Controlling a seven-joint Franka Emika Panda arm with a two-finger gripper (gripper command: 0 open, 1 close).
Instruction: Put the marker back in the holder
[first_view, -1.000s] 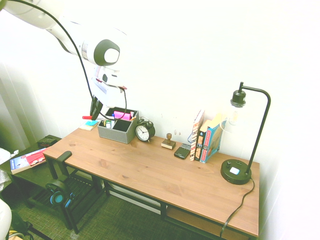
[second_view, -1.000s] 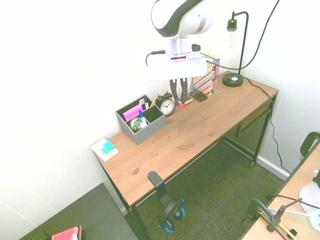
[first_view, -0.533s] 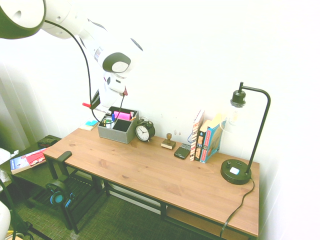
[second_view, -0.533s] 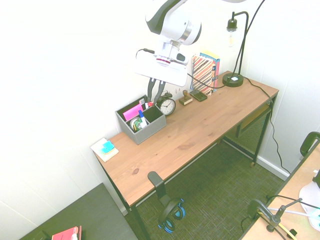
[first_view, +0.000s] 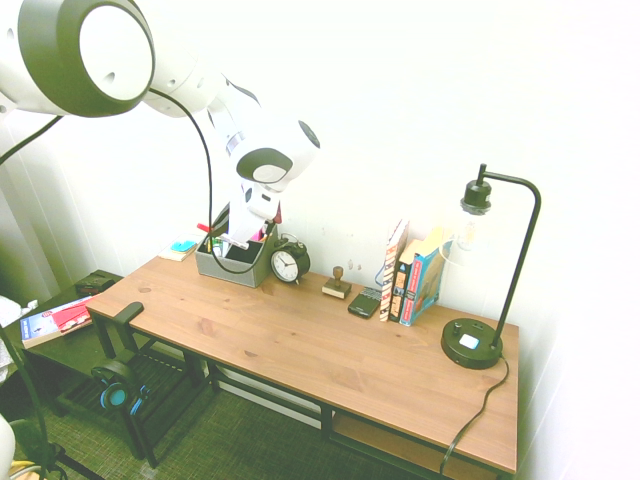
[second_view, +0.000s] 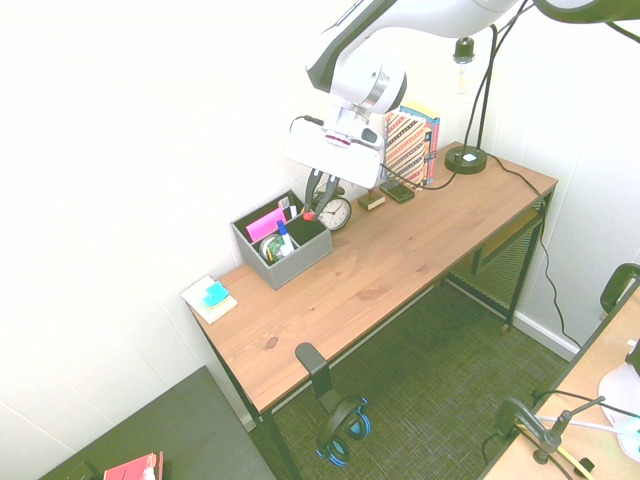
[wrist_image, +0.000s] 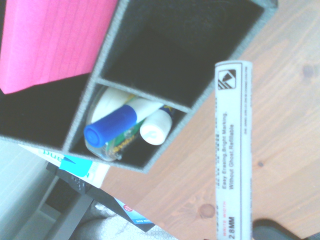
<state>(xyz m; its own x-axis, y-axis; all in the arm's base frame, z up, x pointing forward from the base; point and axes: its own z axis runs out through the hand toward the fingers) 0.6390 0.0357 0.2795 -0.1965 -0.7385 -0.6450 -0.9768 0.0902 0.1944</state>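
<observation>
Next, the gripper releases the marker in the holder's empty dark compartment (second_view: 309, 239) (wrist_image: 204, 70), with the marker's red cap towards the blue-capped pen.
The marker (wrist_image: 232, 150) is a slim white pen with printed text, and its red cap (second_view: 310, 213) points sideways. My gripper (second_view: 320, 195) is shut on it and hangs just above the grey holder (second_view: 290, 262), over the compartment nearest the clock. In the first exterior view the gripper (first_view: 240, 232) sits over the holder (first_view: 225, 268), with the marker (first_view: 215, 233) sticking out sideways, red end outward. The wrist view looks down into the holder (wrist_image: 150, 95). One compartment is empty and dark, one holds a blue-capped pen (wrist_image: 110, 127), and one holds a pink pad (wrist_image: 50, 40).
A round black alarm clock (second_view: 337, 212) stands right beside the holder. Further along the back edge are a small wooden stamp (first_view: 337, 285), a dark phone (first_view: 364, 302), upright books (first_view: 410, 275) and a black desk lamp (first_view: 472, 340). A sticky-note pad (second_view: 212, 297) lies at the desk's other end.
The arm has swung round. The gripper, still holding the marker, has moved from beside the holder to above it and now sits a little lower.
</observation>
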